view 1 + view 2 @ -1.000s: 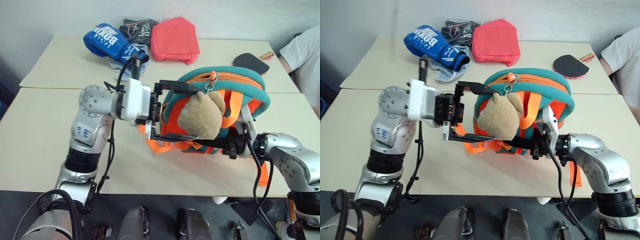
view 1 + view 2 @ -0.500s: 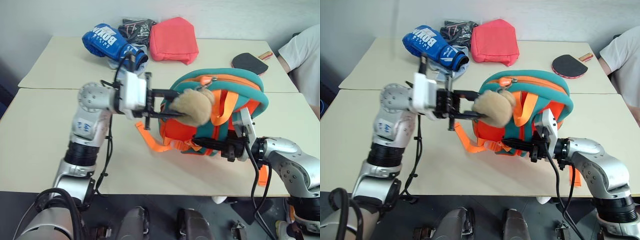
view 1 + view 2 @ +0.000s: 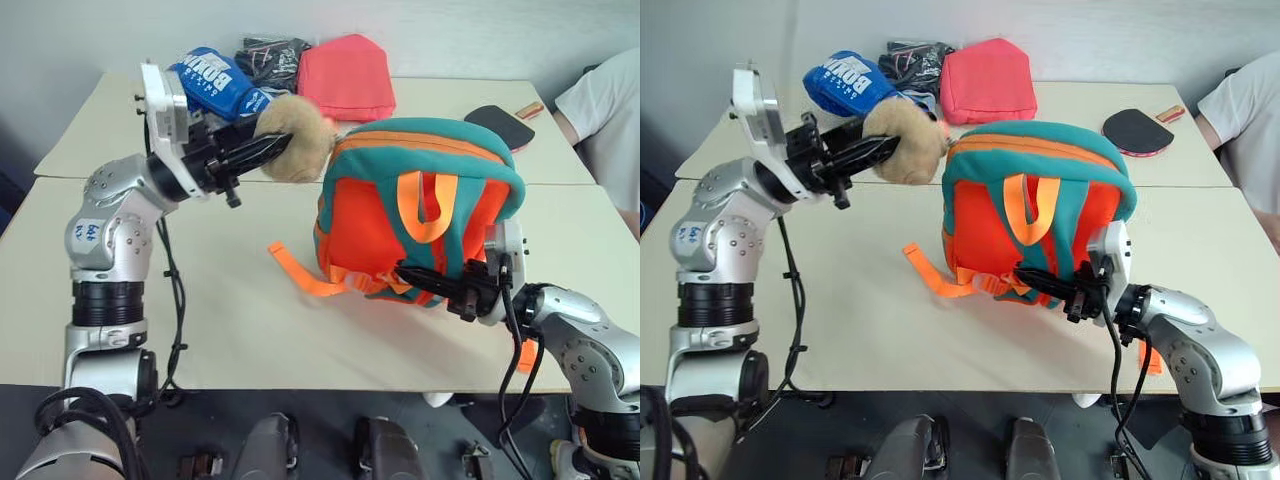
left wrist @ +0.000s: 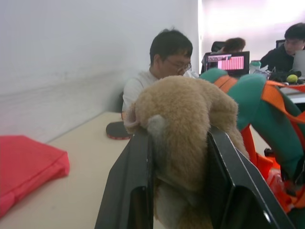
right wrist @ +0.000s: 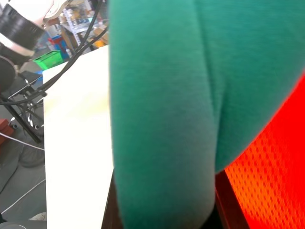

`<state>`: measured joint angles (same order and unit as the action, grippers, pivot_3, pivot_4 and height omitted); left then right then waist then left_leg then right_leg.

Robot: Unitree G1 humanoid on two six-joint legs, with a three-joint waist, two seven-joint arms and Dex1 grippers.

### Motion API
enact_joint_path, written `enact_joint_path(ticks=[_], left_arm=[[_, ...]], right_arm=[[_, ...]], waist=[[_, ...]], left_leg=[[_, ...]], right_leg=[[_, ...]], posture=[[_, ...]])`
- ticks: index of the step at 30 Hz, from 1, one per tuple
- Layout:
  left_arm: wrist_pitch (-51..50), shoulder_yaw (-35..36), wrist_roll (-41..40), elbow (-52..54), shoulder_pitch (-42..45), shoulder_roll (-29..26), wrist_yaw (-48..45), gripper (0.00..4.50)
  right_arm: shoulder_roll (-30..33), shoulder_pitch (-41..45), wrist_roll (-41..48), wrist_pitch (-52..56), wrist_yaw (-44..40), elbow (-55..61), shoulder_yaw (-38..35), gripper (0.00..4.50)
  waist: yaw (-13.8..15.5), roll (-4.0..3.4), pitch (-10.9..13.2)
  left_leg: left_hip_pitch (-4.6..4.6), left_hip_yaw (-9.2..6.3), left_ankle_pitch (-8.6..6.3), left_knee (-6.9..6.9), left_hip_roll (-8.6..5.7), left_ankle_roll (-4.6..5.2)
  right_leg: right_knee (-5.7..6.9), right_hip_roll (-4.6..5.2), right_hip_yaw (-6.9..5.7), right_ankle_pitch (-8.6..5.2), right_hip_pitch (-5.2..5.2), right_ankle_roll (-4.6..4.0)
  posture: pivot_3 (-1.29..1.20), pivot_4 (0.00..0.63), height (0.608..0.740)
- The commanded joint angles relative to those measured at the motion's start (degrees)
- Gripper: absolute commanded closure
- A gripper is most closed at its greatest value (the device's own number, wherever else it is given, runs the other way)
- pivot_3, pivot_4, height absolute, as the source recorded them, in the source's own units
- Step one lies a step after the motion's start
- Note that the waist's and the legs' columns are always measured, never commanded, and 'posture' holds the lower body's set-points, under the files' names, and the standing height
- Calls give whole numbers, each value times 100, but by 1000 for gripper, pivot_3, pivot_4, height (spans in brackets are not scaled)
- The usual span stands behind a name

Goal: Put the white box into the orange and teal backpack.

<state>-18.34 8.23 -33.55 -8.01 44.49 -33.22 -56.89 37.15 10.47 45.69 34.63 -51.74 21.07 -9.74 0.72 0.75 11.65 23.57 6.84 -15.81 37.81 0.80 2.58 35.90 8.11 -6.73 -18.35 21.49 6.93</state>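
I should release the tan plush bear from my left gripper against the backpack's side [image 3: 301, 245], at a spot just above the trailing orange strap.
The orange and teal backpack [image 3: 420, 215] stands upright near the middle of the near table, strap side toward me. Its tan plush bear [image 3: 297, 152] is stretched up and to the left of the bag's top corner, with my left gripper [image 3: 275, 148] shut on it. In the left wrist view the bear [image 4: 183, 129] bulges between the two black fingers [image 4: 131, 191]. My right gripper [image 3: 415, 275] is shut on the backpack's lower edge, where the right wrist view shows teal trim [image 5: 162, 119] pinched between its jaws. The white box is out of view.
A blue boxing glove [image 3: 215, 82], a dark bundle [image 3: 272, 55] and a coral-red pouch [image 3: 348, 78] lie on the far table. A black table tennis paddle [image 3: 500, 122] lies at back right. A person's white sleeve [image 3: 610, 100] shows at the right edge. An orange strap [image 3: 300, 272] trails on the table.
My left gripper has shut on the bear and pulled it up and to the left. The backpack has tipped upright, its strap side now facing me. The right gripper has held its grip.
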Motion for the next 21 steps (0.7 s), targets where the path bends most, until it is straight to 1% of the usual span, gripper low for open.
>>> enact_joint_path(ticks=[1,3,8,11,13,16,18,20,21], left_arm=[[597,-140,601,-272,-310,-293,-257,3268],[372,-200,517,-382,-383,-236,-325,3268],[128,-671,803,-574,-661,-119,-435,3268],[754,-921,1349,-787,-812,19,-227,3268],[1032,-1029,1501,-970,-903,158,-250,3268],[1166,-1053,1468,-1071,-1017,373,-357,3268],[1172,-1140,1397,-892,-1135,495,-515,3268],[1037,-1293,1599,-634,-1196,431,-441,3268],[1115,-1231,1700,-616,-1162,421,-261,3268]], right_arm=[[-109,-185,98,-183,36,21,-286,4482],[-177,-230,68,-291,47,-24,-300,4482],[-278,-359,-93,-606,-73,-236,-289,4482],[-395,-392,-141,-844,-94,-334,-313,4482],[-466,-384,-146,-964,-128,-410,-316,4482],[-521,-319,-252,-1163,-225,-568,-247,4482],[-549,-180,-428,-1388,-341,-751,-119,4482],[-584,17,-649,-1620,-449,-955,35,4482],[-558,109,-842,-1735,-484,-1062,149,4482]], waist=[[0,0,0],[10,1,0],[47,1,0],[47,1,0],[48,0,-1],[47,1,-1],[46,1,-1],[46,0,-1],[52,0,-1]], left_leg=[[0,2,0,0,0,0],[0,4,0,0,0,0],[-1,4,-3,1,-1,1],[-2,5,-3,1,-1,1],[-2,5,-3,1,0,0],[-4,6,-3,1,0,1],[-4,7,-3,1,0,1],[-5,7,-3,2,-1,1],[-5,7,-3,3,-1,1]], right_leg=[[0,0,0,0,0,0],[1,0,3,0,1,0],[0,2,8,0,1,0],[2,2,8,0,1,0],[4,2,8,0,1,0],[4,3,9,0,1,0],[4,4,8,0,1,0],[5,6,8,0,0,0],[5,7,8,0,0,0]], posture=[[0,150,740],[0,150,740],[0,150,740],[0,150,740],[0,150,740],[0,150,740],[0,150,740],[0,150,740],[0,150,740]])
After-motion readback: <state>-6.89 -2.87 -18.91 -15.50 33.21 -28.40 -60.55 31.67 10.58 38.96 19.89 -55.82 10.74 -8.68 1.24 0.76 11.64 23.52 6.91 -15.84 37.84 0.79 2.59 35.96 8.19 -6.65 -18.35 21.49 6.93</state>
